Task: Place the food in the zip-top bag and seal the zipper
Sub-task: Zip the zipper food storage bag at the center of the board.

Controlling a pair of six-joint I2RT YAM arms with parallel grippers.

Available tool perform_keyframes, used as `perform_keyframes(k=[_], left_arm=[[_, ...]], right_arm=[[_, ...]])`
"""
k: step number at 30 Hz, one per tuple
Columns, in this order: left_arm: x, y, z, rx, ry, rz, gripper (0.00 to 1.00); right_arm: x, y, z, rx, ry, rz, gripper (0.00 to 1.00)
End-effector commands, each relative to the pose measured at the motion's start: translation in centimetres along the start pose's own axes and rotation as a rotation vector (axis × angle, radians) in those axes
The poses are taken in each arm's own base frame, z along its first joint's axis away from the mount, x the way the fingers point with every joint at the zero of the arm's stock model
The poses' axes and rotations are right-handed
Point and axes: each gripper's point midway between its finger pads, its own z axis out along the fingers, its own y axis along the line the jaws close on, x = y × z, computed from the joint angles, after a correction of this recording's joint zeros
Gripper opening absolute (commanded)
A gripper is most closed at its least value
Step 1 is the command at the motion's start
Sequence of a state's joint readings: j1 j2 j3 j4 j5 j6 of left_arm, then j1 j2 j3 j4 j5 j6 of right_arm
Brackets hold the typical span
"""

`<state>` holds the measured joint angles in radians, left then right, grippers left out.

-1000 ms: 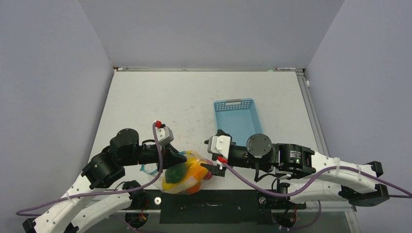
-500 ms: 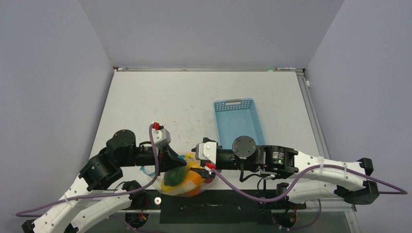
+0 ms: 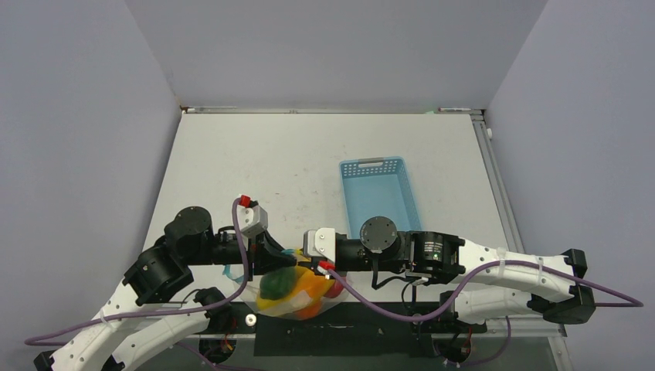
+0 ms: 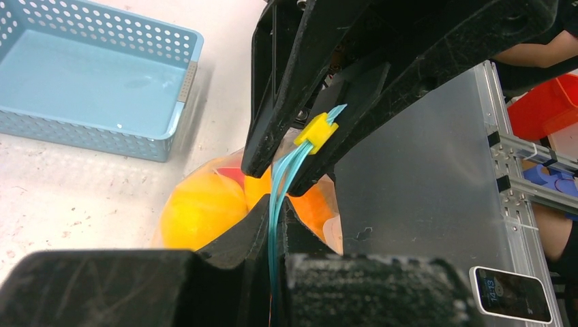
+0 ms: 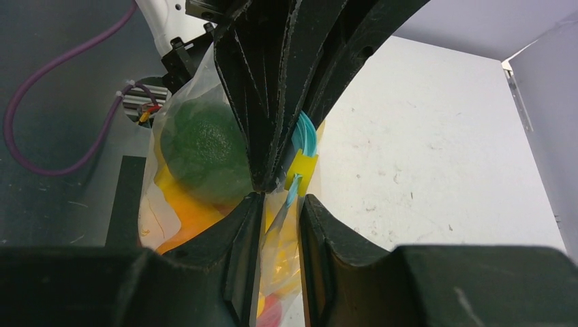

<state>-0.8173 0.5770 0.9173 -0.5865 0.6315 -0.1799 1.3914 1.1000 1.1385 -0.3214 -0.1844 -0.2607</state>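
Note:
The left gripper pinches the teal zipper short of the yellow slider [image 4: 315, 133], so it should open and then close on the slider before sealing.
The clear zip-top bag [image 3: 287, 303] hangs at the table's near edge between both arms, holding the food: a green lime [image 5: 201, 146], orange and yellow fruit [image 4: 201, 208] and a red piece. My left gripper [image 4: 276, 204] is shut on the teal zipper [image 4: 285, 174] along the bag's mouth. A yellow slider [image 5: 302, 167] sits on that strip just beyond my right fingertips. My right gripper [image 5: 283, 201] meets the left one tip to tip. Its jaws stand a narrow gap apart, with the strip's end and loose bag film between them. In the top view the grippers [image 3: 284, 259] [image 3: 303, 259] almost touch.
A light-blue lattice basket [image 3: 378, 193] stands empty behind the right arm, seen also in the left wrist view [image 4: 88, 75]. Off the table's near side are a metal frame, a red bin [image 4: 545, 105] and a phone [image 4: 512, 294]. Purple cables trail from both wrists.
My right arm has slid left until its fingertips meet the left gripper at the zipper, and its jaws have narrowed a lot. The left arm and the bag shifted slightly left.

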Motion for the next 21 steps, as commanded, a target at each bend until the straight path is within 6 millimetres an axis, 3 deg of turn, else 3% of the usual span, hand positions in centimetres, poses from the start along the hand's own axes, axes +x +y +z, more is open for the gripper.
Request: perform_keyframes(k=[1, 4, 7, 13, 21], left_arm=[[-3.39, -1.86, -0.63, 0.061, -0.102, 0.075, 0.00], [-3.33, -1.86, -0.57, 0.065, -0.100, 0.073, 0.00], [-3.27, -1.88, -0.52, 0.068, -0.097, 0.070, 0.00], [-2.68, -1.26, -0.25, 0.047, -0.079, 0.060, 0.00], [-3.08, -1.74, -0.60, 0.063, -0.091, 0.098, 0.31]], right_arm=[[-3.85, -0.47, -0.71, 0.008, -0.123, -0.007, 0.24], [-3.80, -0.39, -0.59, 0.003, -0.123, -0.007, 0.18], [-3.59, -0.31, -0.36, -0.001, -0.116, -0.004, 0.06], [-3.86, -0.52, -0.64, 0.008, -0.117, -0.001, 0.05], [-3.75, -0.60, -1.04, 0.013, -0.078, 0.039, 0.05]])
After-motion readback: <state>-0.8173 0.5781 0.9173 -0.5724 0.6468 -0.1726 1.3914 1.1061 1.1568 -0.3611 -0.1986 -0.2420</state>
